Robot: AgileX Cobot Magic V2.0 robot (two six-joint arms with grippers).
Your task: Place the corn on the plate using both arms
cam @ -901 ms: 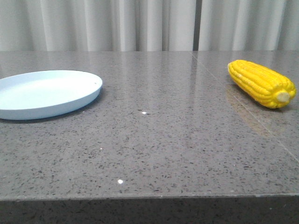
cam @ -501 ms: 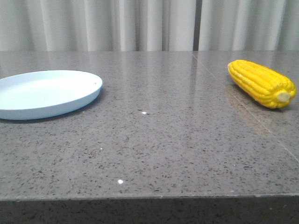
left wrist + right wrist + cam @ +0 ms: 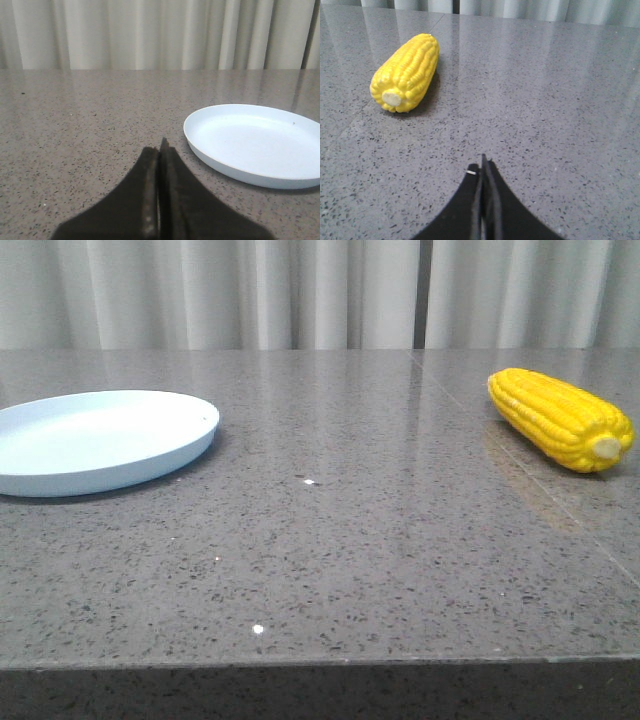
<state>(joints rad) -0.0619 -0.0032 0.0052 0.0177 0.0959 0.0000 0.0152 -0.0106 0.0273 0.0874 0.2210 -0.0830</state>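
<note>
I move my left gripper to the pale blue plate next and close it on the plate's rim at the end (image 3: 4,410) (image 3: 185,127) farthest from the corn.
The yellow corn (image 3: 562,418) lies on its side at the right of the grey stone table, its pale stub end toward the front. The right wrist view shows the same corn (image 3: 407,71) well ahead of my right gripper (image 3: 483,165), which is shut and empty. At the table's left sits the pale blue plate (image 3: 100,440), with nothing on it. In the left wrist view the plate (image 3: 260,145) lies just ahead and to one side of my left gripper (image 3: 160,150), also shut and empty. Neither gripper appears in the front view.
The speckled grey table (image 3: 330,540) has a seam (image 3: 500,440) running back to front near the corn. White curtains (image 3: 300,290) hang behind the table's far edge. The front edge (image 3: 320,665) shows at the bottom of the front view.
</note>
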